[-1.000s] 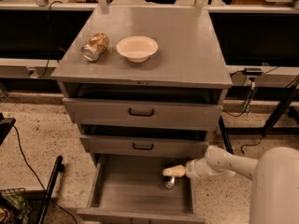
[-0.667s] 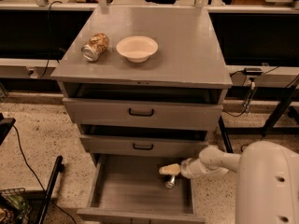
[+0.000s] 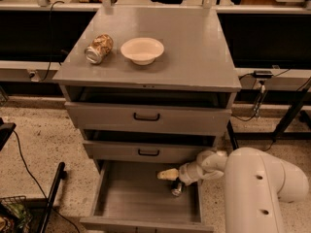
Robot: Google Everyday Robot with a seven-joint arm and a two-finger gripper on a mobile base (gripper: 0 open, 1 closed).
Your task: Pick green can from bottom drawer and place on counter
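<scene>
The robot's gripper should next move down to the green can's silver end [image 3: 176, 189] in the bottom drawer and close there.
The bottom drawer [image 3: 126, 198] is pulled out, with a flat grey floor. The green can [image 3: 176, 189] is a small dark can with a silver end, near the drawer's right wall towards the back. My gripper [image 3: 167, 174] reaches into the drawer from the right and hangs just above and slightly left of the can. The counter [image 3: 194, 47] is the grey cabinet top above the drawers.
A tan-and-gold can [image 3: 98, 48] lies on its side on the counter's left, beside a white bowl [image 3: 142, 50]. Two upper drawers with black handles [image 3: 146, 116] stand slightly open. My white arm body [image 3: 257, 188] fills the lower right. A black pole [image 3: 51, 198] leans at the left.
My gripper has shifted a little to the left over the drawer, and the arm's body has come further into view at the lower right. The can has stayed put.
</scene>
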